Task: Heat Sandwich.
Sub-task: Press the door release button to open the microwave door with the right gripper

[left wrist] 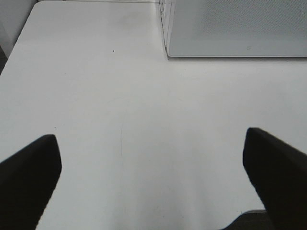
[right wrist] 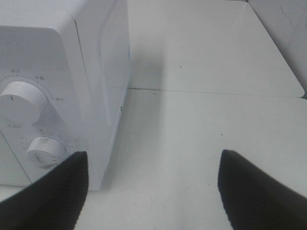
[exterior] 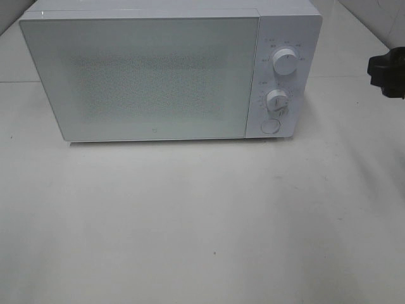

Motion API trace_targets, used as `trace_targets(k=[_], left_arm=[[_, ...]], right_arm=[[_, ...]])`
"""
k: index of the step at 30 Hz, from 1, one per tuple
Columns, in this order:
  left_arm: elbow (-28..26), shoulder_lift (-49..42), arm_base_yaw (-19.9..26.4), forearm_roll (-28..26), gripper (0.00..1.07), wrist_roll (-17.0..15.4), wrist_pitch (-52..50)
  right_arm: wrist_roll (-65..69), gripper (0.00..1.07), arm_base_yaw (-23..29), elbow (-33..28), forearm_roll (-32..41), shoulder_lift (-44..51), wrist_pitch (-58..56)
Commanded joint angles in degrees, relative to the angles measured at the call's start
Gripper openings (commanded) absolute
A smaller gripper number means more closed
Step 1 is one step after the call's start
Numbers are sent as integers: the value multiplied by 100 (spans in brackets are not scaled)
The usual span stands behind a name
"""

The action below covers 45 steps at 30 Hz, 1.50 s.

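Next, my right gripper needs to go to the round button [exterior: 270, 126] below the lower knob on the microwave's panel, closing its fingers on the way.
A white microwave [exterior: 145, 76] stands at the back of the white table with its frosted door shut. Two round knobs [exterior: 285, 61] and a round button [exterior: 271, 125] sit on its right panel. The sandwich is not in view. My right gripper [right wrist: 153, 191] is open and empty, to the right of the microwave's panel side [right wrist: 103, 72]; a black part of it shows at the right edge of the high view [exterior: 387, 71]. My left gripper [left wrist: 151, 182] is open and empty, low over bare table in front of the microwave's left corner [left wrist: 168, 50].
The white table [exterior: 202, 221] spreads in front of the microwave. A seam in the table top [right wrist: 216, 92] runs behind my right gripper. A tiled wall [exterior: 386, 16] stands at the back right. The table's near edge [left wrist: 240, 218] shows by my left gripper.
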<state>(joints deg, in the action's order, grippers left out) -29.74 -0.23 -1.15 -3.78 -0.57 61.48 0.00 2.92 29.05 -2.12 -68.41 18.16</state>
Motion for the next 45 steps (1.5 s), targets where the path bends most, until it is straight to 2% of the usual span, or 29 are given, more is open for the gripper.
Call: trace_targets(k=[1,5,6,9,10,11,19,25,34,45], left_arm=[[11,-92,-29,-17,98,0,-11],[11,-92,-29,-17,98,0,-11],[11,-92,-29,-17,98,0,-11],[11,-92,-29,-17,98,0,-11],[11,-92,-29,-17,98,0,-11],[11,-92,-29,-17,98,0,-11],[11,-92,-29,-17,98,0,-11],[11,-92,-29,-17,98,0,-11],[11,-92,-29,-17,98,0,-11],[11,-92,-29,-17,98,0,-11]], right_arm=[[-155,73,-11,-298,11,-178,699],[-487,73,-11,-630,464,-298,1278],[-728,73,-11,-779,768,-367,1530],[-934,73,6,-905,968,-453,1782],[-1100,73,166,-997,1283,-573,2011],[-1100,73,166,-997,1283,-573,2011],[-2017,73,1329,-1134,2727,-1123,3019],[-2023,73,1856,-1134,3140,-1421,3507],[-2011,73,2939,-1129,3994,-2040,4228],[-2000,73,3621,-859,4572,-2584,4400]])
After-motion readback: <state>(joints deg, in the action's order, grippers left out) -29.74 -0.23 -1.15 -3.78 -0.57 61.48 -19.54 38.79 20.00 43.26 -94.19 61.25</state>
